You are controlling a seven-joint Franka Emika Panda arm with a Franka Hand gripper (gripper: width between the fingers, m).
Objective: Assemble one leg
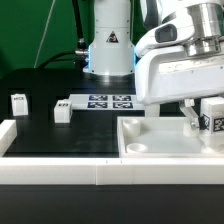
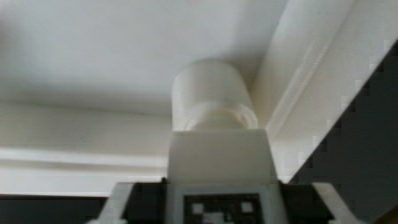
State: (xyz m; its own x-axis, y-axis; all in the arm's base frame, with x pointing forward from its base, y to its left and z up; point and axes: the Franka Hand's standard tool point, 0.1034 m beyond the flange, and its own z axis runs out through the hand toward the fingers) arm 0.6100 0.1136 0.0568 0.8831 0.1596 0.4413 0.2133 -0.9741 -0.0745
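The leg is held at its tag in the panel's corner by my slanting gripper, so next I open, back off and take the leg nearer its top end point(image 1: 213, 102).
My gripper point(image 1: 203, 116) is shut on a leg point(image 1: 213, 113), a white block with a black-and-white tag, and holds it over the far right part of the large white square panel point(image 1: 150, 150). In the wrist view the leg point(image 2: 217, 110) sits between the dark fingers point(image 2: 143, 200), with its tag facing the camera and its round end pointing at the panel's inner corner point(image 2: 107, 70) beside the raised rim point(image 2: 311, 70). I cannot tell if the end touches the panel. Two more legs point(image 1: 18, 103) point(image 1: 62, 110) stand on the black table on the exterior view's left.
The marker board point(image 1: 108, 101) lies at the back middle, in front of the robot base point(image 1: 108, 50). A low white rail point(image 1: 60, 160) runs along the front edge and up the exterior view's left side.
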